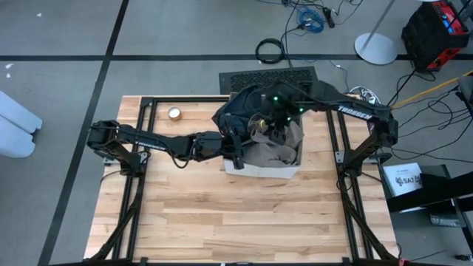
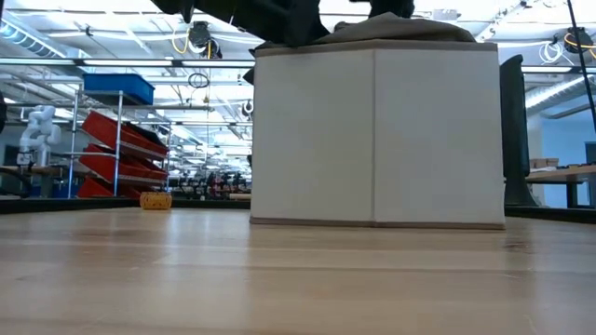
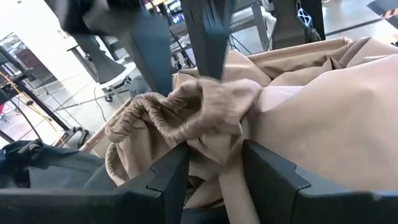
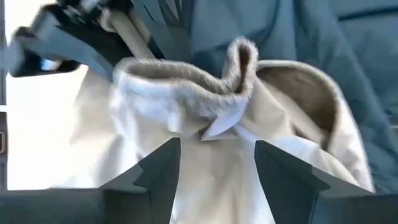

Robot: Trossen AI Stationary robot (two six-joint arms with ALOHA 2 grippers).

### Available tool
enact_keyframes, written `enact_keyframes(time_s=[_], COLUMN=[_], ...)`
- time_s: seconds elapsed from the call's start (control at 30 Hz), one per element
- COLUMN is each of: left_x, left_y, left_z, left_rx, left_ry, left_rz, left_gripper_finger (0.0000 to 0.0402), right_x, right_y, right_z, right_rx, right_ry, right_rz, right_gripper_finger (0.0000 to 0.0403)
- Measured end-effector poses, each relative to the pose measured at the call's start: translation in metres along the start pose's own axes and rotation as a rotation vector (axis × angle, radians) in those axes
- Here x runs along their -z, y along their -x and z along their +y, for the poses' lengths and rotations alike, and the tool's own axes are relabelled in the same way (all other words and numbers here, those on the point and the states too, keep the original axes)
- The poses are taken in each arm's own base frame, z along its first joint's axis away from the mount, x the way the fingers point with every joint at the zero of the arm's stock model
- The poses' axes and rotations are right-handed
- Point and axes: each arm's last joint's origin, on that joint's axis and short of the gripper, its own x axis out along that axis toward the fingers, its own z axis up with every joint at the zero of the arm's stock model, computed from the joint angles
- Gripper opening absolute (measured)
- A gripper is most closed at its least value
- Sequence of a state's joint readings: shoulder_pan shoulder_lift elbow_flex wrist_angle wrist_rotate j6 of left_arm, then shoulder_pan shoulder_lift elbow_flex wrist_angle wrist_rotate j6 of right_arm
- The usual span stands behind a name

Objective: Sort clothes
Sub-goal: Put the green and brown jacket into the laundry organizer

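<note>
The dark grey-green garment's far edge (image 1: 255,89), by the box's far side, is next; next my right gripper goes there and closes.
A beige square fabric box (image 1: 259,171) (image 2: 372,140) stands mid-table, filled with clothes. A khaki tan garment (image 1: 281,144) (image 3: 311,106) (image 4: 205,143) lies on top, its ribbed elastic edge (image 3: 155,115) bunched up. A dark grey-green garment (image 1: 244,107) (image 4: 298,37) is draped over the box's far-left side. My left gripper (image 1: 235,148) (image 3: 214,168) reaches in at the box's left rim, open at the khaki cloth. My right gripper (image 1: 272,125) (image 4: 217,174) hangs open above the box, pointing down, with nothing between its fingers. My left gripper's fingers stand apart around a bunched fold of the khaki tan garment (image 3: 217,152), just below the ribbed elastic edge. The fingers come in nearly level from the table's left. The rest of the garment lies on the pile in the box.
A small roll of tape (image 1: 174,113) (image 2: 155,200) sits near the table's far-left corner. The near half of the wooden table (image 1: 244,222) is bare. A floor grille (image 1: 270,77) and cables lie beyond the far edge.
</note>
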State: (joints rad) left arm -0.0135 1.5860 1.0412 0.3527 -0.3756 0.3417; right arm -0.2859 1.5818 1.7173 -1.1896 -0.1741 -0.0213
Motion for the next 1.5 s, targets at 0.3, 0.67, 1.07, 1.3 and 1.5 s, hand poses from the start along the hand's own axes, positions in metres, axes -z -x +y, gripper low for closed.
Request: enact_keyframes(time_s=[0.3, 0.67, 1.07, 1.3, 1.5], left_x=[0.002, -0.012, -0.048, -0.064, -0.066], left_y=[-0.002, 0.017, 0.069, 0.107, 0.130], left_z=[-0.002, -0.009, 0.017, 0.032, 0.046], left_rx=[0.009, 0.049, 0.039, 0.052, 0.013], left_ry=[-0.004, -0.106, -0.094, -0.074, -0.053], left_rz=[0.006, -0.018, -0.115, -0.162, -0.125], left_gripper_finger=[0.0160, 0.0160, 0.0160, 0.0160, 0.0160], right_x=[-0.033, -0.065, -0.060, -0.053, -0.054], right_y=[0.030, -0.022, -0.027, -0.046, -0.058], right_z=[-0.009, -0.076, -0.110, -0.138, -0.142], right_rx=[0.224, 0.377, 0.457, 0.391, 0.372], right_ry=[0.062, 0.311, 0.484, 0.420, 0.418], right_rz=[-0.314, -0.343, -0.261, -0.203, -0.193], right_gripper_finger=[0.0189, 0.0206, 0.0208, 0.0208, 0.0176])
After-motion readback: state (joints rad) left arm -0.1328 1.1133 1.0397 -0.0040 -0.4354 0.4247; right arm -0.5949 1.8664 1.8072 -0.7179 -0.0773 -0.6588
